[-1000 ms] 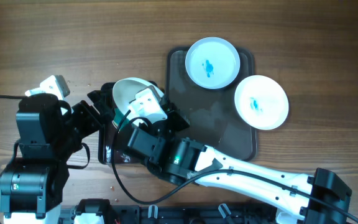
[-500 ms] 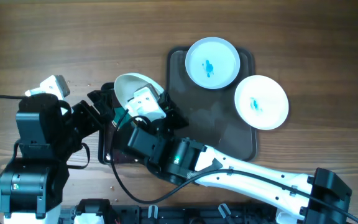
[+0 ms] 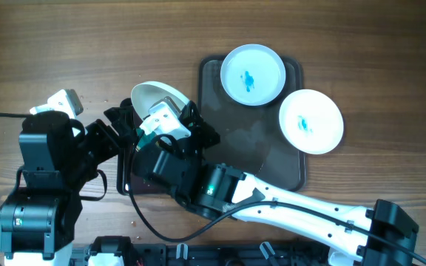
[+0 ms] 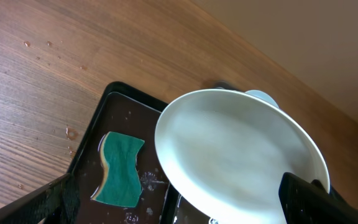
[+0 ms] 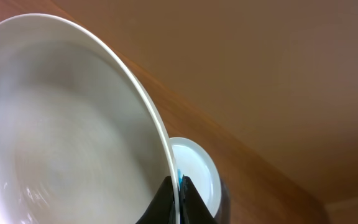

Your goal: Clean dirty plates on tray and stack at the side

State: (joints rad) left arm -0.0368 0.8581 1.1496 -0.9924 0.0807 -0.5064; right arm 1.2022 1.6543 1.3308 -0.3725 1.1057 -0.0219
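Note:
The robot's right gripper needs to set the clean white plate, still tilted above a small dark tray, down on the bare wood (image 3: 381, 120) next to the nearer stained plate.
My right gripper (image 3: 166, 111) is shut on the rim of a white plate (image 3: 152, 94) and holds it tilted above a small dark tray (image 4: 107, 106) at the left. In the right wrist view the jaws (image 5: 178, 194) pinch the plate's edge (image 5: 61, 124). A green sponge (image 4: 120, 168) lies in the small tray. My left gripper (image 4: 185, 214) is open with its fingers wide apart to the left of the plate (image 4: 241, 155). Two white plates with blue stains, one (image 3: 252, 74) and the other (image 3: 310, 120), rest on the large dark tray (image 3: 242, 140).
The large tray's near half is wet and bare. The right arm (image 3: 287, 210) reaches across the front of the table. Water drops (image 4: 45, 45) lie on the wood left of the small tray.
The right gripper has moved the held plate slightly left and away, and tilted it more. The left arm and the two stained plates have not moved.

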